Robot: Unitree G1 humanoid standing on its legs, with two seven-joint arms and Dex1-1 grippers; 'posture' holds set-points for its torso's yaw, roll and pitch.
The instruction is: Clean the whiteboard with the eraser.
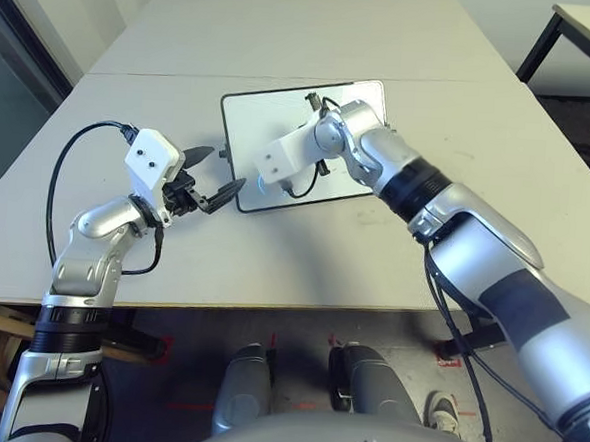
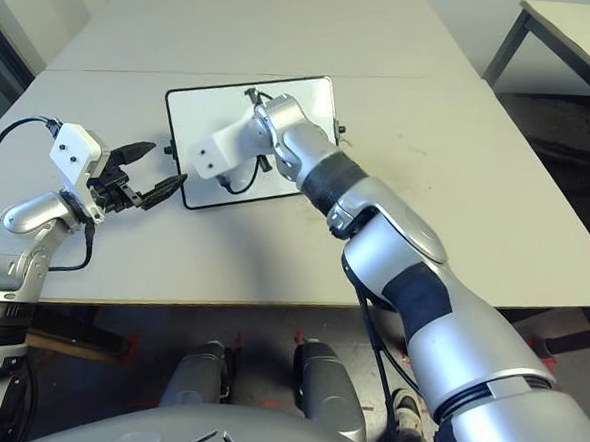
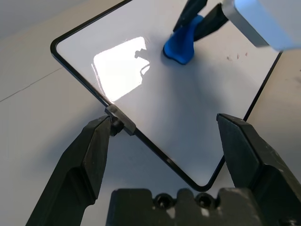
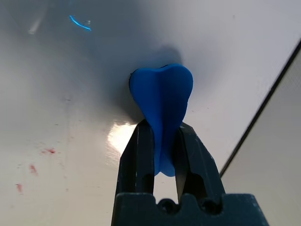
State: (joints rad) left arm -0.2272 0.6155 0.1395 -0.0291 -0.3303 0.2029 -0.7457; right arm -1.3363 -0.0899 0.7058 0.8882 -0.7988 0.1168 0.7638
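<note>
I should release the blue eraser from my right gripper on the pale table (image 1: 453,184) beside the whiteboard, across from my left gripper.
The whiteboard (image 1: 249,126) lies flat near the middle of the table, white with a thin black frame. My right gripper (image 4: 163,126) is shut on the blue eraser (image 4: 162,96) and presses its end onto the board near the board's middle. The eraser (image 3: 181,44) also shows in the left wrist view. A few faint red specks (image 4: 47,151) remain on the surface beside it. My left gripper (image 1: 223,172) is open at the board's near-left edge, with one finger (image 3: 91,150) right beside a small side knob (image 3: 120,120).
The pale table (image 1: 173,254) has free room on all sides of the board. Its front edge (image 1: 270,307) runs just below my arms. A second table (image 1: 587,29) stands at the back right. A black cable (image 1: 63,167) loops over my left forearm.
</note>
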